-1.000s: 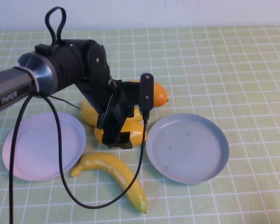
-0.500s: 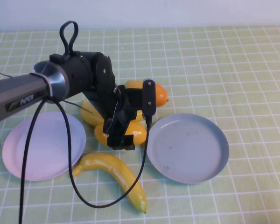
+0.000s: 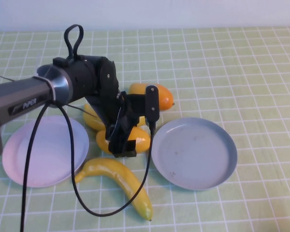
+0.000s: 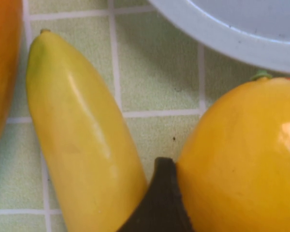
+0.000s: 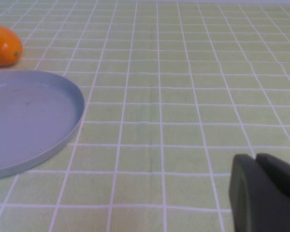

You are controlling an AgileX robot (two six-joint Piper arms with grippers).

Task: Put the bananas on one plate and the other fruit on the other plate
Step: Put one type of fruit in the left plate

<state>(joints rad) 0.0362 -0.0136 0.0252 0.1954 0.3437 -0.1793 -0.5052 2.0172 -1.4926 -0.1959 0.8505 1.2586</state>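
Note:
My left gripper is to close on the middle of the orange fruit (image 3: 152,92) once the yellow mango-like fruit is on the pink plate.
My left gripper (image 3: 122,144) is low over the fruit cluster, open, with its jaws astride a yellow mango-like fruit (image 3: 137,138). In the left wrist view one black finger (image 4: 160,200) sits between that fruit (image 4: 241,154) and a banana (image 4: 82,145); the other finger is hidden. That banana (image 3: 91,117) is mostly behind the arm. The second banana (image 3: 120,180) lies in front on the cloth. The orange fruit (image 3: 160,96) lies behind the cluster. The pale pink plate (image 3: 41,151) is left and the grey-blue plate (image 3: 194,152) right, both bare. My right gripper (image 5: 257,162) is shut and empty, away from the fruit.
A black cable (image 3: 72,179) loops from the left arm over the pink plate's edge and the front banana. The green checked cloth (image 3: 241,72) covers the table. The right wrist view shows the grey-blue plate (image 5: 29,116) and the orange fruit (image 5: 4,46).
My left arm has swung a little right and lowered its gripper onto the yellow mango-like fruit. The fruits and plates have stayed in place.

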